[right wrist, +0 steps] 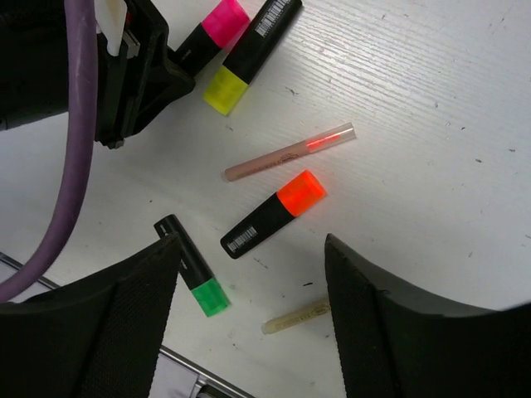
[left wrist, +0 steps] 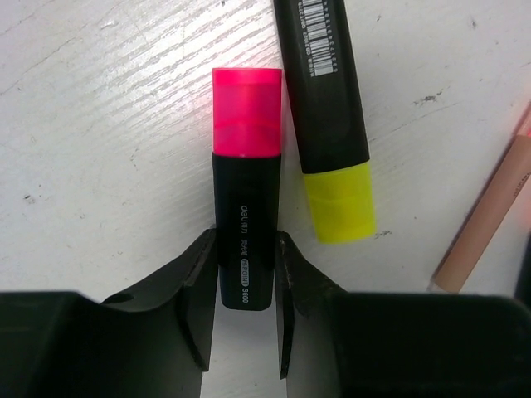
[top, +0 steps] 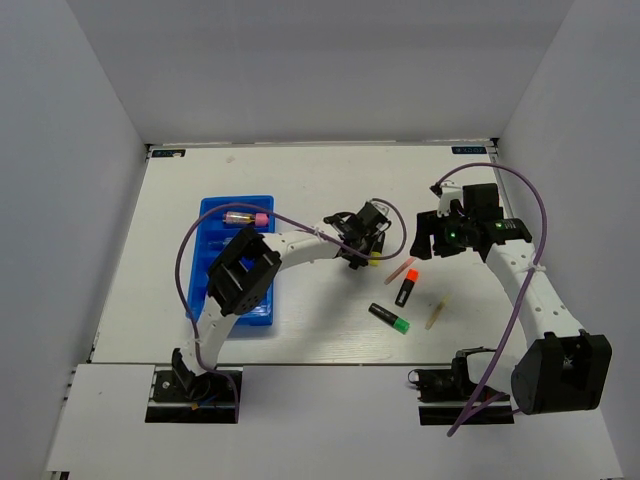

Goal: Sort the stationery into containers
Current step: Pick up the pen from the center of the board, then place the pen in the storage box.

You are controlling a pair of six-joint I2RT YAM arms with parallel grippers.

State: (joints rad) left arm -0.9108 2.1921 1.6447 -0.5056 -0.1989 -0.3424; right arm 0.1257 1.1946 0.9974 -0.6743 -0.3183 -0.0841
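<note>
Next, I let the pink highlighter go from my left gripper in the middle of the blue tray (top: 235, 272), at a spot closer to me than the clear pen.
My left gripper (top: 357, 256) (left wrist: 246, 274) is low on the table, its jaws closed on the black body of the pink highlighter (left wrist: 246, 191), which lies flat. The yellow highlighter (left wrist: 328, 108) lies right beside it, and a thin pink stick (left wrist: 489, 215) lies to the right. My right gripper (top: 426, 240) (right wrist: 249, 240) hangs open and empty above the orange highlighter (right wrist: 274, 214), the green highlighter (right wrist: 192, 265) and the beige stick (right wrist: 297, 315). The blue tray (top: 210, 230) stands at the left and holds a thick, colourfully printed tube with a pinkish cap (top: 245, 217).
The left arm arches over the tray's right half and hides part of it. A purple cable (right wrist: 70, 141) hangs at the left of the right wrist view. The table's near edge (top: 330, 362) runs just below the green highlighter (top: 389, 318).
</note>
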